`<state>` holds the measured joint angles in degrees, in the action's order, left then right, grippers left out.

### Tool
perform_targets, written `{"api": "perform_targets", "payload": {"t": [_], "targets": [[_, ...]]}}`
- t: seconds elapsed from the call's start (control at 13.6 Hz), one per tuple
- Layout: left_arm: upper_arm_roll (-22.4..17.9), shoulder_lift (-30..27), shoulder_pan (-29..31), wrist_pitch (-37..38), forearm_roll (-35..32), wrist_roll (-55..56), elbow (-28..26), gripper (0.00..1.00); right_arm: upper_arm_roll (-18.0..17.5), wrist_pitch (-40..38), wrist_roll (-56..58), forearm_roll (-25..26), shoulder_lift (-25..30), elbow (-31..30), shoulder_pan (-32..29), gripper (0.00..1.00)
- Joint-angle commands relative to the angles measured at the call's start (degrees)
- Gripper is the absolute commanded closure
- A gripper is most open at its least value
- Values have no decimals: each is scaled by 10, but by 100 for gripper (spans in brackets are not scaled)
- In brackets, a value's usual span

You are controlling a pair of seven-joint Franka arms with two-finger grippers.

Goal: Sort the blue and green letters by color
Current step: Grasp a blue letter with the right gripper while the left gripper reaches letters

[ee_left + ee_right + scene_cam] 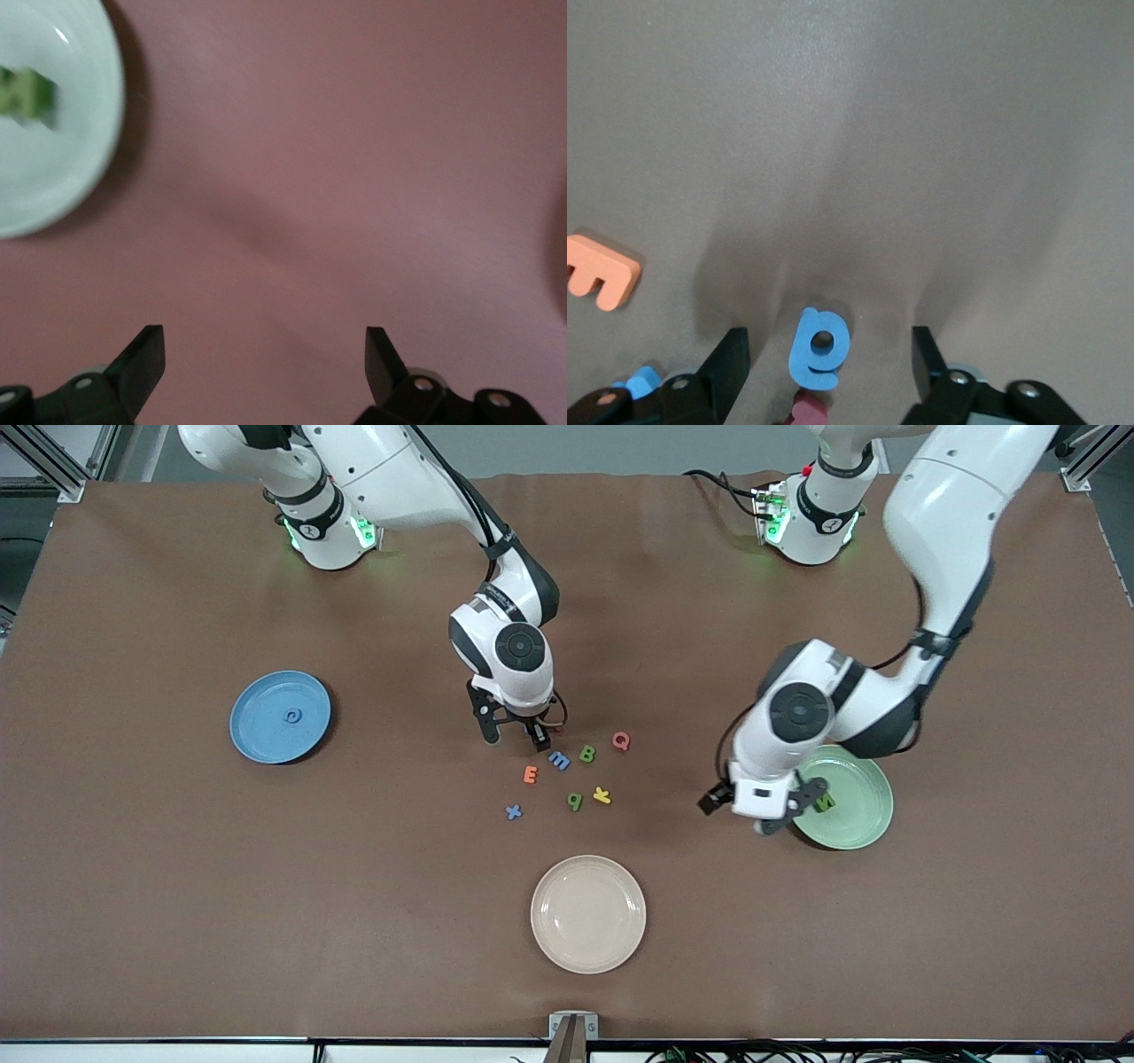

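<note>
Next, the left gripper closes on the green letter [575, 802] beside the yellow letter, the loose green one nearer the beige plate.
A blue letter [818, 348] lies on the brown table between the fingers of my right gripper [828, 342], which is open and low around it without touching. In the front view this gripper [514, 735] hides that letter. Loose nearby are a blue letter [559, 760], a blue cross-shaped letter [513, 811] and two green letters [586, 754] [574, 801]. Another blue letter [291, 715] lies on the blue plate [257, 735]. A green letter [826, 802] [27, 93] lies on the pale-green plate [855, 815] [53, 177]. My left gripper [791, 808] [264, 341] is open and empty over the table beside that plate.
An orange E [530, 774] [601, 273], a red Q [621, 740] and a yellow letter [601, 794] lie among the loose letters. A pink letter [808, 412] touches the blue one between my right gripper's fingers. A beige plate [588, 913] stands nearer the front camera.
</note>
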<state>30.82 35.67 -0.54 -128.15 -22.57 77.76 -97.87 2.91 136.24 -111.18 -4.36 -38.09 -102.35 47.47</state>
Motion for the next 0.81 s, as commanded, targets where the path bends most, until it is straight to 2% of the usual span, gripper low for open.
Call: {"api": "perform_targets", "payload": {"t": [0.0, 0.15, 0.29, 0.52, 0.66, 0.74], "targets": [[-4, 58, -45, 10, -3, 41, 75, 8, 3, -3, -7, -7, -7, 10, 4, 28], [-21, 86, -92, 10, -3, 59, 122, 12, 3, -3, -5, -7, -8, 10, 4, 35], [-62, 110, -151, 10, 1, 88, 161, 14, 3, -4, -4, -7, -8, 10, 4, 49], [-103, 152, -216, 9, 5, 129, 225, 17, 3, -5, -3, -7, -8, 9, 4, 62], [-105, 177, -235, 9, 15, 139, 263, 21, 3, -6, -2, -7, -8, 9, 4, 77], [-106, 189, -248, 8, 15, 150, 279, 22, 3, -8, -1, -7, -8, 9, 4, 89]]}}
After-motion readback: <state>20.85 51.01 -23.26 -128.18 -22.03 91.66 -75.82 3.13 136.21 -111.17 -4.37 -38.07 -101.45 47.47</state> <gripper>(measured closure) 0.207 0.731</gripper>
